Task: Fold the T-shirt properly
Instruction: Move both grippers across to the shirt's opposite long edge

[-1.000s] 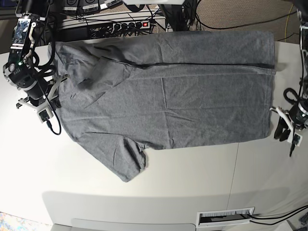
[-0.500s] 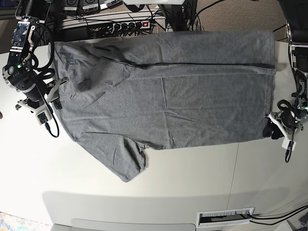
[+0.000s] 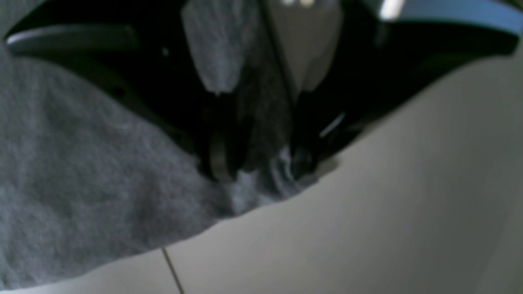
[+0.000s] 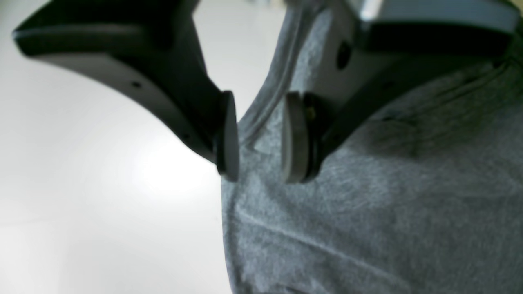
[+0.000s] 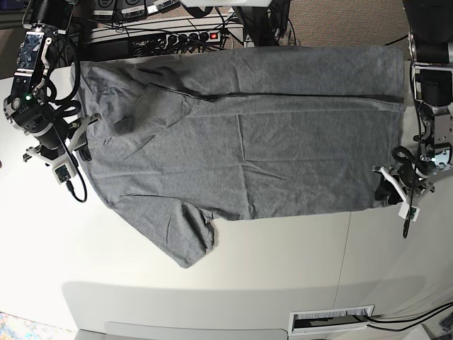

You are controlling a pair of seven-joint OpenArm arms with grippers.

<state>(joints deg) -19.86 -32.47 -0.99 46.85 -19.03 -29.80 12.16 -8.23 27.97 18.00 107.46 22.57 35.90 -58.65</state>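
Next, my left gripper should close and pinch the hem corner's tip (image 3: 311, 181) before folding, because the T-shirt's hem corner lies between its open fingers.
The grey T-shirt (image 5: 248, 142) lies spread flat on the white table (image 5: 283, 262), collar end to the left and hem to the right. My left gripper (image 5: 388, 190) is at the near hem corner. In the left wrist view it (image 3: 261, 167) is open, with fabric of the T-shirt (image 3: 81, 183) between its fingers. My right gripper (image 5: 79, 145) is at the shirt's left edge. In the right wrist view it (image 4: 259, 139) stands with its jaws a little apart, straddling the seamed edge of the T-shirt (image 4: 367, 224).
One sleeve (image 5: 187, 241) sticks out toward the table's front. A power strip (image 5: 177, 37) and cables lie behind the far edge. A white slotted part (image 5: 333, 319) sits at the front edge. A table seam (image 5: 347, 248) runs front to back.
My left gripper has moved left from beside the table's right edge onto the near hem corner, and that corner has shifted left. The right arm has barely moved.
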